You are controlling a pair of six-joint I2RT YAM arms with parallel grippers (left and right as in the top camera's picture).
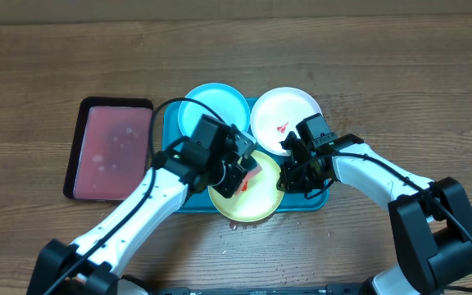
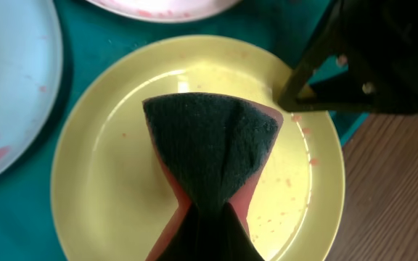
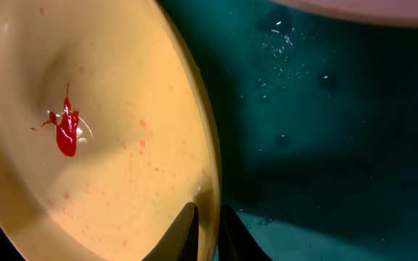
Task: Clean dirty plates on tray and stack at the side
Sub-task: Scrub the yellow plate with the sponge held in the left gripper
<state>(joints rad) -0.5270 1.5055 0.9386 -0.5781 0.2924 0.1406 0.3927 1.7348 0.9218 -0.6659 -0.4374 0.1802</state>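
The robot's left gripper should release the sponge, now held above the yellow-green plate, in the black-rimmed pinkish tray (image 1: 127, 157), near the rim that faces the turquoise tray.
Three dirty plates lie on the turquoise tray (image 1: 172, 131): a light blue one (image 1: 220, 102) at the back left, a white one (image 1: 289, 111) with a red smear at the back right, and a yellow-green one (image 1: 256, 201) at the front. My left gripper (image 1: 234, 174) is shut on a dark sponge (image 2: 212, 148) with a pink underside, held above the yellow-green plate (image 2: 107, 174). My right gripper (image 1: 292, 176) is shut on that plate's right rim (image 3: 212, 188). A red smear (image 3: 66, 134) and small red specks remain on the plate.
A black-rimmed pinkish tray (image 1: 109, 147) lies on the wooden table to the left of the turquoise tray. Water drops sit on the turquoise tray's floor (image 3: 318, 109). Bare wood (image 2: 398, 203) lies just in front of the plate's rim.
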